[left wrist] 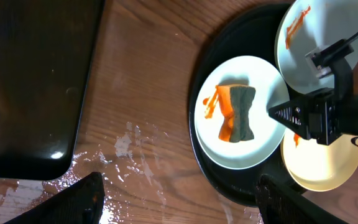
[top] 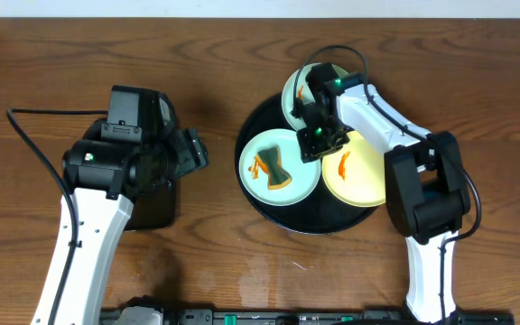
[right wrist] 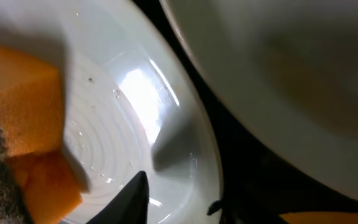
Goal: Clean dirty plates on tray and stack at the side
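The orange and grey sponge on the front blue plate is next for my left gripper, which should go to its middle (top: 273,169) (left wrist: 235,112) and close there.
The round black tray (top: 258,126) holds three plates. A pale blue plate (top: 262,185) at the tray's front left carries an orange smear and an orange and grey sponge (top: 279,169). A second pale blue plate (top: 298,97) with a smear sits at the back. A pale yellow plate (top: 361,181) with a smear sits at the right. My right gripper (top: 319,140) is closing and straddles the front blue plate's rim (right wrist: 185,124), one finger inside it. My left gripper (left wrist: 182,202) is open and empty over wet table, left of the tray (left wrist: 197,149).
A smaller black rectangular tray (top: 152,206) lies under the left arm, and it also shows in the left wrist view (left wrist: 30,81). Water is spread on the wood (left wrist: 135,155) between it and the round tray. A black cable (top: 25,144) trails at the far left.
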`<action>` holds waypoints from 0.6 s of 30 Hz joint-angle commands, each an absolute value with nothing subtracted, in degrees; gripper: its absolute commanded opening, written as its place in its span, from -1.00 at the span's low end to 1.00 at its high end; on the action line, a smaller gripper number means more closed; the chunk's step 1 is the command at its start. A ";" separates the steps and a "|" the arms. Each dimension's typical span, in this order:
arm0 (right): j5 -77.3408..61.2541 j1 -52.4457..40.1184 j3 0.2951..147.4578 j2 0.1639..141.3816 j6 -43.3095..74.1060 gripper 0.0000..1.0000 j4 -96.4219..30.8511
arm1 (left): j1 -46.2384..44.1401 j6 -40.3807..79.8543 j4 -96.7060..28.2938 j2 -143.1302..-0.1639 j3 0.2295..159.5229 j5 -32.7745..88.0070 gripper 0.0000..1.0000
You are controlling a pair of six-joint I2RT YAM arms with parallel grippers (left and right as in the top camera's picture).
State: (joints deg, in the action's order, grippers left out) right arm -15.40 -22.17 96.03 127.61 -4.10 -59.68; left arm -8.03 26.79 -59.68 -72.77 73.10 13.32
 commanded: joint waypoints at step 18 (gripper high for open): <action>-16.51 -20.95 97.36 127.61 -3.64 -0.45 -61.43 | -11.62 26.24 -58.22 -75.33 72.82 15.20 0.58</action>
